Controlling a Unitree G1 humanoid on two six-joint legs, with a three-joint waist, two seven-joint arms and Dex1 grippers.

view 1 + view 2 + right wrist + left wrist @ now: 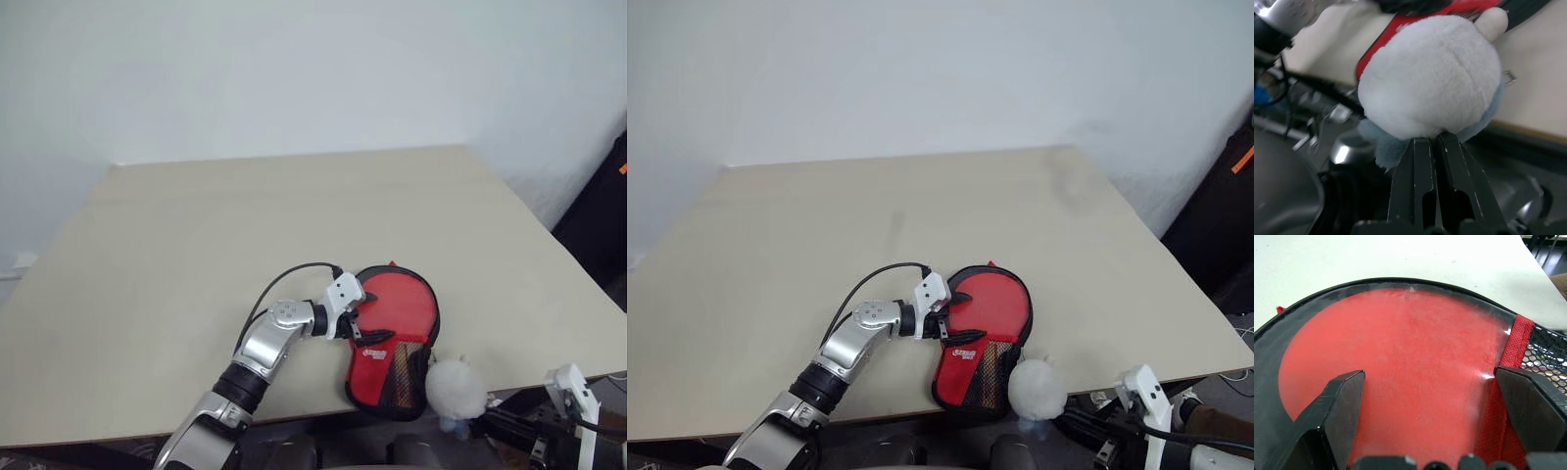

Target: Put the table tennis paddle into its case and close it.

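Observation:
The plush toy, now hanging at the case's near corner, will be released by my right gripper on the table [460, 360] [1532, 84] beside the case's black mesh, near the front edge.
The case [397, 343] lies flat near the table's front edge, black-edged, with a red panel and black mesh toward me. Through its clear window [1400, 362] I see a round red face, the table tennis paddle; the handle is hidden. My left gripper [355, 318] rests over the case's round end, open, one finger [1334, 411] on each side of the window. A white and grey-blue plush toy [1430, 73] hangs at the case's near corner, past the table edge. My right gripper [1432, 139] is shut on the toy's fluffy grey-blue underside, just past the table edge.
The beige table [196, 245] stretches wide to the left and back, up to a white wall. Its front edge runs just below the case. A dark object [602, 225] stands off the table's right side. A black cable [284, 279] loops over my left wrist.

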